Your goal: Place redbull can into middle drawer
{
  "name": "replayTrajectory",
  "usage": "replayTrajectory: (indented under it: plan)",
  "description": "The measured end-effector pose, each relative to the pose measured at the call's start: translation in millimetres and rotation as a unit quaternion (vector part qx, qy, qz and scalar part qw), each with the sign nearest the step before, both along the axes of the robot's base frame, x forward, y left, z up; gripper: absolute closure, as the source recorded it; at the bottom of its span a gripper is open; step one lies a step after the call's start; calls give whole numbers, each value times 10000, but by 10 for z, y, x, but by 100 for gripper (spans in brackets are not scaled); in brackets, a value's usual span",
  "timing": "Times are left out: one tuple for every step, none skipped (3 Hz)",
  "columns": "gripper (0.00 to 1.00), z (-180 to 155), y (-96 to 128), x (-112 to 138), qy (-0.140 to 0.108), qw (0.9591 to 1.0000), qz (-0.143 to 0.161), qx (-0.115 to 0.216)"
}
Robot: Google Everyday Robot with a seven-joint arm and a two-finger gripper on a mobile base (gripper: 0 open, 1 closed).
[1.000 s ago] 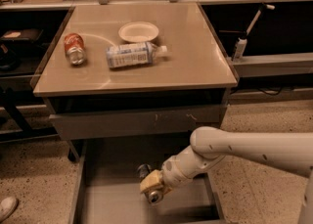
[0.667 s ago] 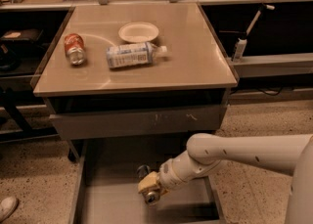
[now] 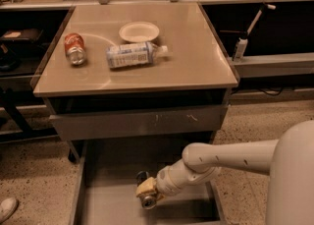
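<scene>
Next, my gripper releases the redbull can, now tilted low inside the drawer, on the middle drawer's grey bottom (image 3: 145, 195), about halfway between the sides.
The middle drawer (image 3: 110, 197) stands pulled out below the cabinet, a long grey tray with low side walls and a plain floor. My gripper (image 3: 145, 189) is inside it, right of centre, its yellowish fingers (image 3: 143, 187) shut on the redbull can (image 3: 147, 201). The can is tilted, its shiny silver end pointing toward the front and its other end (image 3: 143, 175) toward the back. It is held low over the drawer floor; I cannot tell whether it touches. My white arm (image 3: 221, 157) reaches in from the right.
On the cabinet top (image 3: 196, 67) lie an orange-red soda can (image 3: 74, 48), a white-labelled plastic bottle (image 3: 132, 54) and a white plate (image 3: 139, 31). The closed upper drawer's scratched grey front (image 3: 137, 121) hangs just above my arm. Dark shelving flanks both sides.
My gripper with the can has shifted slightly lower and toward the drawer's front. The elbow has moved left. The things on the cabinet top have not moved.
</scene>
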State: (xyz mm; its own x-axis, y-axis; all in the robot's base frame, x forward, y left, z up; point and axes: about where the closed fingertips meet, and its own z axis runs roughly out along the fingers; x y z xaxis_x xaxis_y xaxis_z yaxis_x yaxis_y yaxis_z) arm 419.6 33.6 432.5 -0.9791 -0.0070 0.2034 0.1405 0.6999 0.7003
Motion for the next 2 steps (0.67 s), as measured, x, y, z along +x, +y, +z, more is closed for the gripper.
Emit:
replayTrajectory:
  plan:
    - [100,-279,43,15,151,9999,-74,24]
    - [100,-503,66,24,259,9996,-135,54]
